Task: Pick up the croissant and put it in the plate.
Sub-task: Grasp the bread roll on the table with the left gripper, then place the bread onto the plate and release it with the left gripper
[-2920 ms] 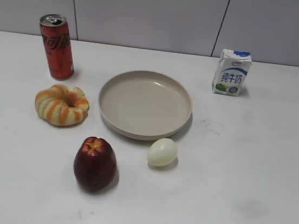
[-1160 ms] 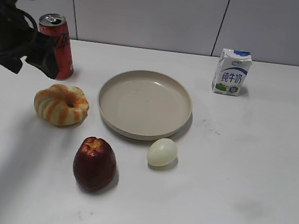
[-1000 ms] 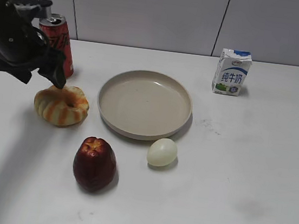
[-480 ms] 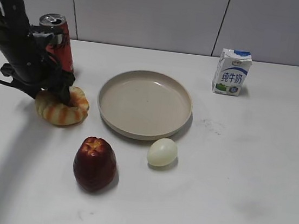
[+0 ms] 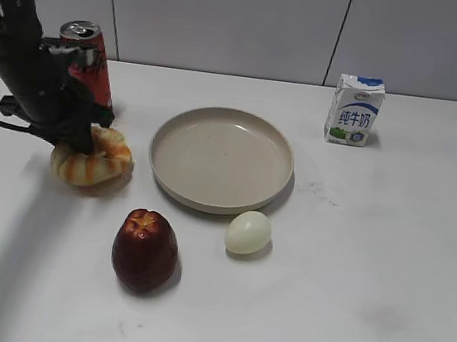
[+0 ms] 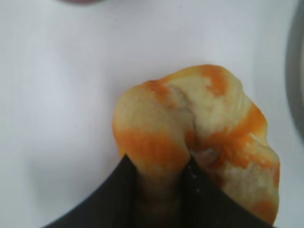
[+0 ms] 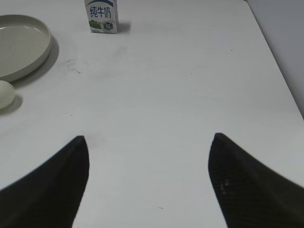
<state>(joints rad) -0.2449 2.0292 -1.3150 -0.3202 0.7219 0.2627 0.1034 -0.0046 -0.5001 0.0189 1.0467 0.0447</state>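
The robot's left gripper needs to release the croissant near the middle of the beige plate (image 5: pixel 218 165), a bit toward the apple and egg.
The croissant (image 5: pixel 96 163), a cream and orange striped ring, lies on the white table left of the plate (image 5: pixel 221 160). My left gripper (image 5: pixel 78 137) has come down on its rear left part and is shut on it. In the left wrist view the two black fingers (image 6: pixel 159 166) pinch one side of the croissant (image 6: pixel 213 123), and its ring looks squeezed. The round beige plate holds nothing; its rim also shows in the right wrist view (image 7: pixel 40 52). My right gripper (image 7: pixel 149 152) is open and empty above bare table; it is out of the exterior view.
A red soda can (image 5: pixel 86 70) stands just behind the left gripper. A dark red apple (image 5: pixel 145 249) and a pale egg (image 5: pixel 248 232) lie in front of the plate. A milk carton (image 5: pixel 354 110) stands at the back right.
My left arm came in from the left, dropped onto the croissant and closed on it. The croissant now looks squashed and tilted. The right gripper is not seen earlier.
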